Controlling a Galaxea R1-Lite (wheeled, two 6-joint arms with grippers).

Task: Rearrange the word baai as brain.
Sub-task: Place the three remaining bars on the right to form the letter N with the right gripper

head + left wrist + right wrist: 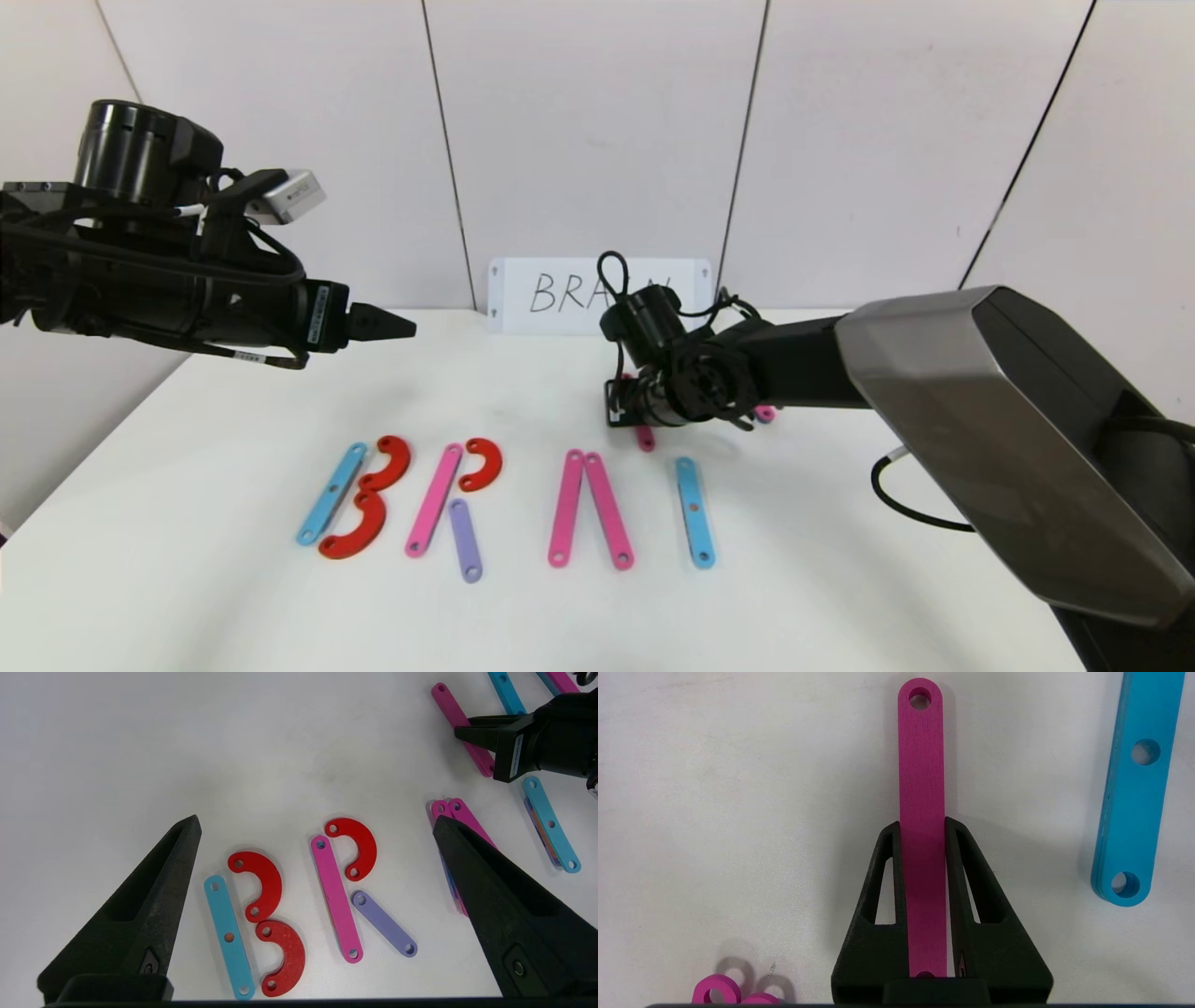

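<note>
My right gripper is going to release the magenta strip just past the blue strip, opposite the leaning pink strips [765, 499]. The magenta strip is still held just above the table.
Flat letter pieces lie in a row on the white table [187, 448]. A blue strip [330, 493] and two red curves [373, 495] form a B. A pink strip [433, 499], a red curve [482, 464] and a purple strip [464, 539] form an R. Two pink strips [586, 509] lean together at their tops, and a blue strip [695, 511] lies to their right. My right gripper [922, 823] is low behind them, shut on a magenta strip [921, 765] that it holds just above the table. My left gripper [316, 819] is open and empty, raised at the left [392, 327].
A white card reading BRAIN [560, 292] leans on the back wall, partly hidden by the right wrist. Spare pink pieces [717, 994] lie by the right gripper. A black cable [896, 495] hangs at the right arm. More strips lie behind the right gripper [507, 693].
</note>
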